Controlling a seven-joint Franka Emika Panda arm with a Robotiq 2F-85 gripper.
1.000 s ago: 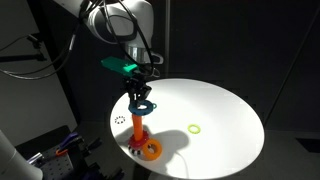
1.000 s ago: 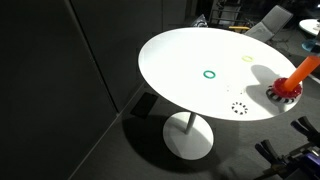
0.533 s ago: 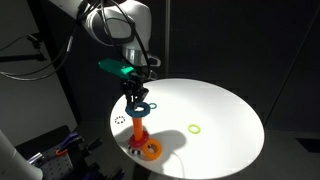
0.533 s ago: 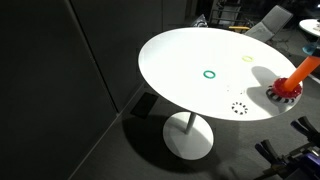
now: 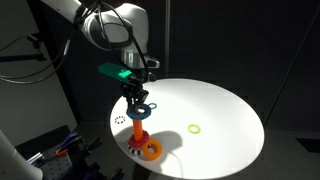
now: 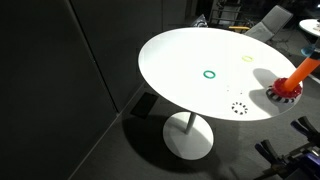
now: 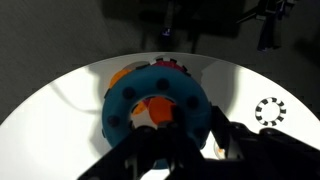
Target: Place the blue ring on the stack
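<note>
The blue ring, now held at the peg's top, will come to rest around the peg on the stack's reddish base (image 5: 137, 135) (image 7: 163, 88) as soon as my gripper releases the ring's near rim.
My gripper (image 5: 137, 94) is shut on the blue ring (image 5: 141, 104) and holds it right at the top of the stack's orange-red peg (image 5: 137, 126). In the wrist view the blue ring (image 7: 135, 105) fills the middle. The peg's orange tip (image 7: 158, 110) shows through its hole. My dark fingers (image 7: 195, 125) pinch the ring's near rim. In an exterior view only the peg (image 6: 303, 70), its reddish base (image 6: 285, 92) and a bit of the ring show at the right edge; the gripper is cut off there.
A thick orange ring (image 5: 151, 150) lies by the stack's base at the edge of the white round table (image 5: 225, 115). On the table are a thin yellow-green ring outline (image 5: 194, 128), a thin green one (image 6: 209, 73) and a dotted circle mark (image 5: 121, 120).
My arm has shifted slightly to the left with the blue ring still in the gripper over the peg. Nothing on the table has moved.
</note>
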